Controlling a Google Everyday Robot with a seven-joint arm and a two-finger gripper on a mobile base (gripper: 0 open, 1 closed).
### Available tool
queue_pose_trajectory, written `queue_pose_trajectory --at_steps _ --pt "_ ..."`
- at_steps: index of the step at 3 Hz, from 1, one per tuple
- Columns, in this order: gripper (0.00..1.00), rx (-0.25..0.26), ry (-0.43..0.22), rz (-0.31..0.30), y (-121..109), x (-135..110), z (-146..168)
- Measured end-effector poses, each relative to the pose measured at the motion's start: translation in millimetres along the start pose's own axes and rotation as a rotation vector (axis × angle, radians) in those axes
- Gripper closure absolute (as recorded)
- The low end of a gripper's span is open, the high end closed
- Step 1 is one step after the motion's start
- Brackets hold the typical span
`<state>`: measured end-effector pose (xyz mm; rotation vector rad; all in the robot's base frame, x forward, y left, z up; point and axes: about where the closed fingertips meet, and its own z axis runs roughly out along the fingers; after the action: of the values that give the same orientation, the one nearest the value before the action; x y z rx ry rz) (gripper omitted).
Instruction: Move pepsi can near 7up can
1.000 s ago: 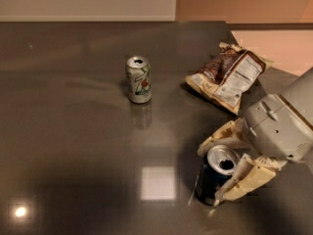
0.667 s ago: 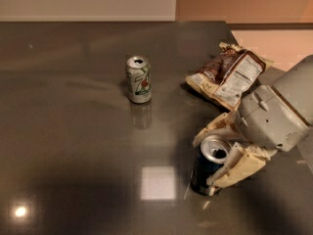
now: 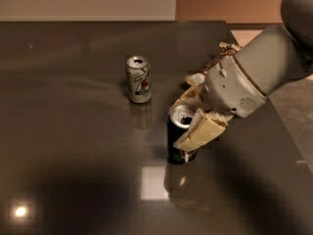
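Note:
Next, my gripper lets go of the pepsi can on the dark table [image 3: 159,115], close against the front side of the 7up can.
The pepsi can [image 3: 177,140] is dark navy with a silver open top. It stands upright between the two cream fingers of my gripper [image 3: 191,112], which is shut on it near the middle of the dark table [image 3: 73,170]. One finger [image 3: 201,131] lies across the can's right front; the other is behind it. The 7up can [image 3: 139,80], pale white-green with a red spot, stands upright up and to the left of the pepsi can, about a can's width away.
A snack bag [image 3: 220,58] lies behind my grey arm [image 3: 254,72], mostly hidden by it. The table's right edge [image 3: 274,111] runs close past the arm, with lighter floor beyond.
My gripper has carried the pepsi can left and toward the far side of the table, much closer to the 7up can. The arm now covers most of the snack bag.

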<state>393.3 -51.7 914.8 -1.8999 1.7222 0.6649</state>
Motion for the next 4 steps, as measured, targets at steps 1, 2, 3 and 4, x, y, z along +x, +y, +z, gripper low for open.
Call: queue_pose_trajectory --at_steps 1,2,3,4 --pt "1.0 0.044 -0.021 0.024 -35.7 -21.0 10.9" --pt "1.0 0.075 -0.022 0.073 -69.1 -28.2 24.2" --pt "1.0 0.125 -0.003 0.128 -96.3 -25.9 33.2" --pt "1.0 0.176 0.011 0.182 -117.8 -18.4 38.2"
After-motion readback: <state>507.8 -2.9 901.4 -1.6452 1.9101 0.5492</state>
